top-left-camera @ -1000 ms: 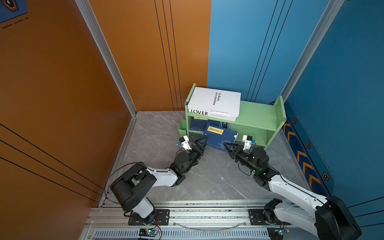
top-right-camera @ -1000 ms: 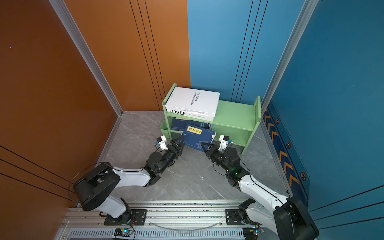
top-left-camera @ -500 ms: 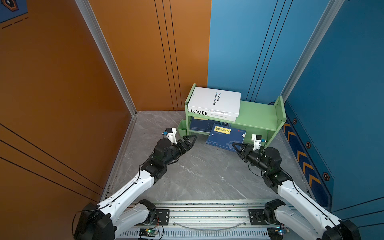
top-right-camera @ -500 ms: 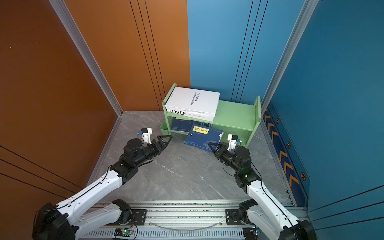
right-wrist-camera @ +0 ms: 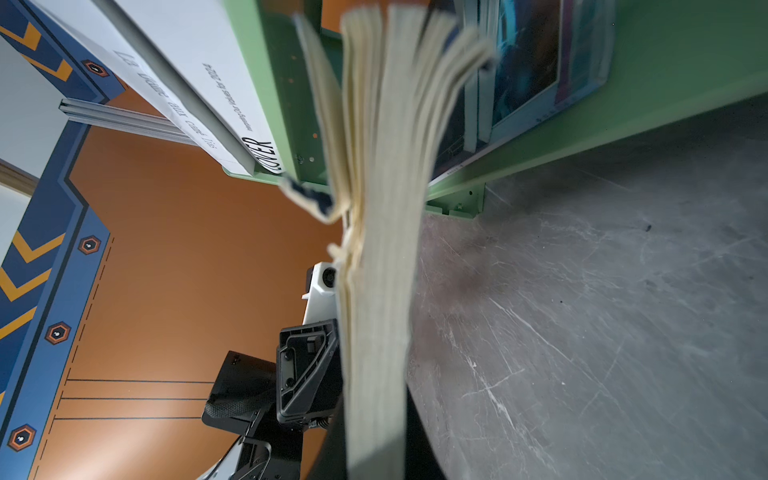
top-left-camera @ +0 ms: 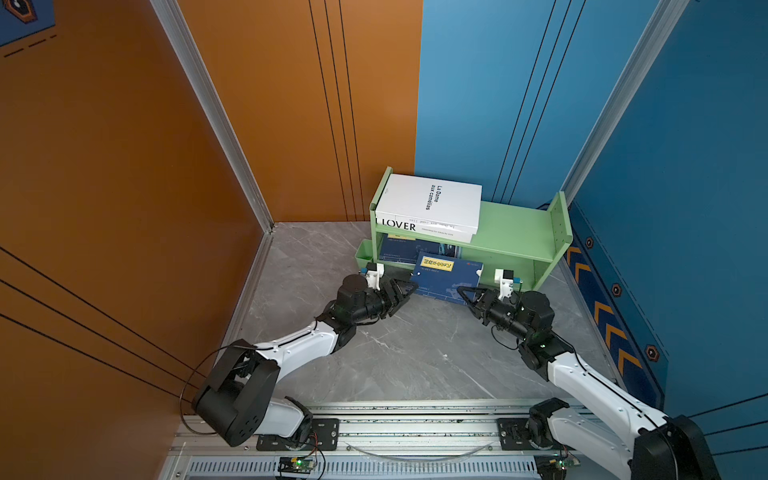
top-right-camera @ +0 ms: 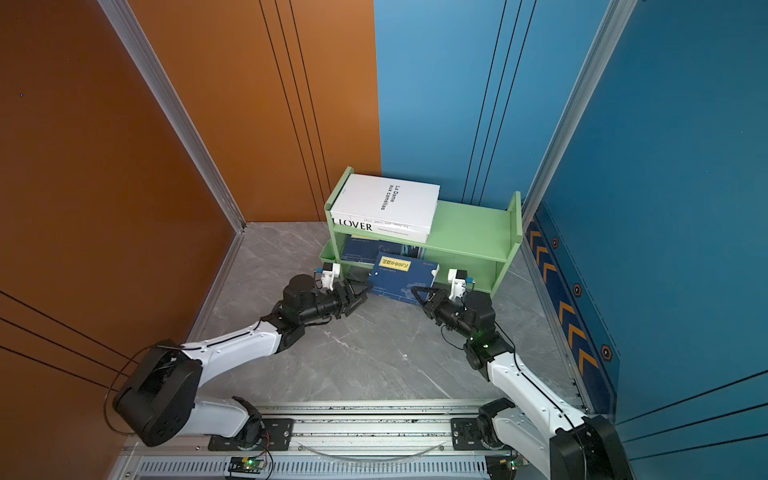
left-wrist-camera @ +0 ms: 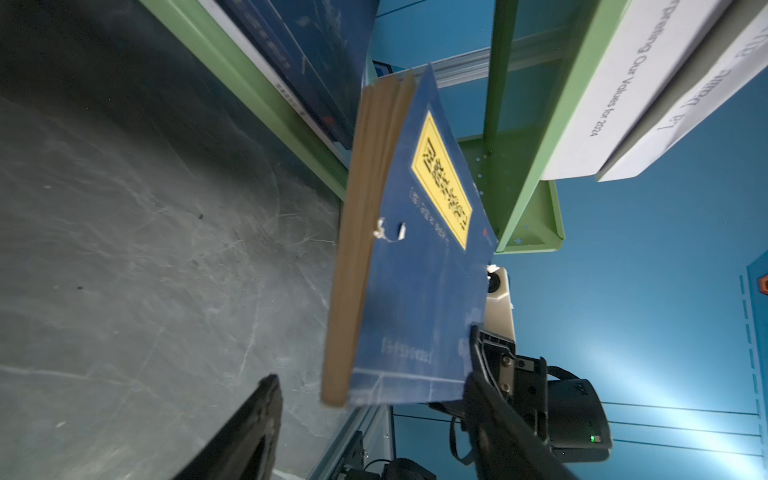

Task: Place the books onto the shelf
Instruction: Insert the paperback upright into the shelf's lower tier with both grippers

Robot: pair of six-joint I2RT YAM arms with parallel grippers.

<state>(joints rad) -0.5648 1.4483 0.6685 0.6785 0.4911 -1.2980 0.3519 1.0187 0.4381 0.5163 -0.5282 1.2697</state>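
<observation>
My right gripper should regrip the yellow-labelled book, as it hangs crooked to the bottom level, and line it up over the navy books [top-left-camera: 398, 249] before pushing it in.
The light-green shelf [top-left-camera: 517, 224] [top-right-camera: 471, 226] stands in the back corner. Two white books [top-left-camera: 428, 201] lie stacked on the left of its top tier, the lower one lettered LOVER. Navy books [top-left-camera: 397, 248] and a teal magazine [right-wrist-camera: 523, 62] lie on the bottom tier. A navy book with a yellow label [top-left-camera: 446, 276] [left-wrist-camera: 419, 266] hangs tilted in front of the bottom tier. My right gripper [top-left-camera: 462, 289] [right-wrist-camera: 376, 415] is shut on its right edge. My left gripper [top-left-camera: 408, 286] [left-wrist-camera: 372, 376] is open, its jaws straddling the book's left corner without touching it.
A small green cup [top-left-camera: 364, 254] hangs on the shelf's left side. An orange wall [top-left-camera: 166, 166] closes the left, a blue wall the right; the back wall is half orange, half blue. The grey marble floor [top-left-camera: 399, 353] ends at a metal rail [top-left-camera: 415, 428] in front.
My left gripper swung away from the navy book to the left, then came back to its left corner with jaws narrowing. The right gripper kept hold and carried the book slightly right.
</observation>
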